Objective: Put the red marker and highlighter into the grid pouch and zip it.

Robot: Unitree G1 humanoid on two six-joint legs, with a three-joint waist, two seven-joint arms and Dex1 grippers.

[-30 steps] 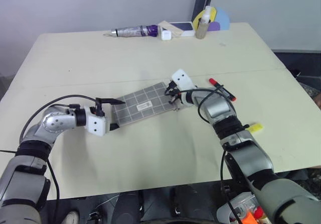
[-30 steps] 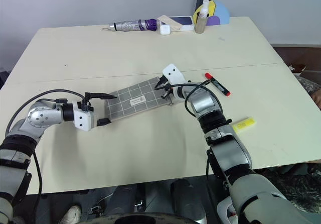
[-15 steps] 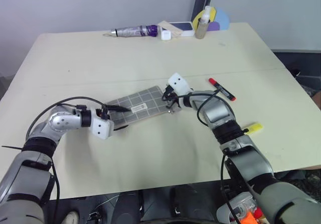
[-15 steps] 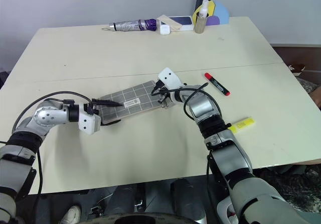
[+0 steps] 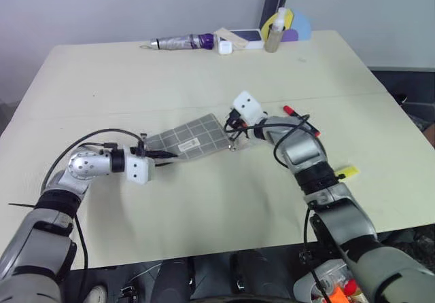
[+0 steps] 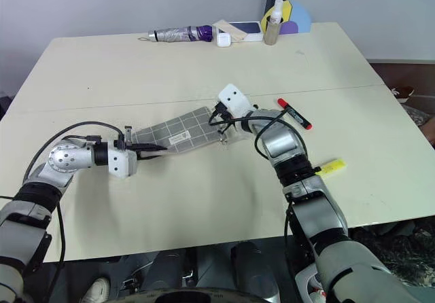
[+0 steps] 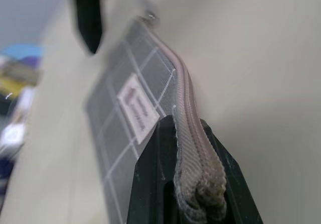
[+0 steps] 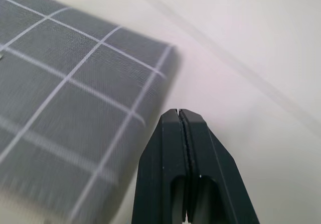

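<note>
The robot's right gripper is closed and empty beside the end of the grid pouch, so it should open and grab the zipper pull [image 7: 150, 17] as the left gripper lifts the pouch.
The grid pouch [image 5: 190, 136], grey with white lines and a small white label, lies slanted across the middle of the table. My left gripper [image 5: 162, 155] is shut on its near left end; in the left wrist view the zipper edge [image 7: 186, 103] sits pinched between the fingers [image 7: 150, 184]. My right gripper [image 5: 231, 128] is shut at the pouch's right end, and I cannot tell if anything is held between its fingers [image 8: 165, 148]. The red marker [image 5: 301, 121] lies just right of that hand. Further right, near the front, lies the yellow highlighter [image 5: 345, 173].
Along the table's far edge lie a silver-and-purple tube [image 5: 178, 43], a small white box [image 5: 225, 47], a flat blue-and-white item [image 5: 246, 38] and a bottle [image 5: 275, 34]. The table's right edge [image 5: 401, 147] is well away from the highlighter.
My left gripper went from open beside the pouch to shut on its left end. My right gripper rose a little at the right end, and the pouch slid a little left.
</note>
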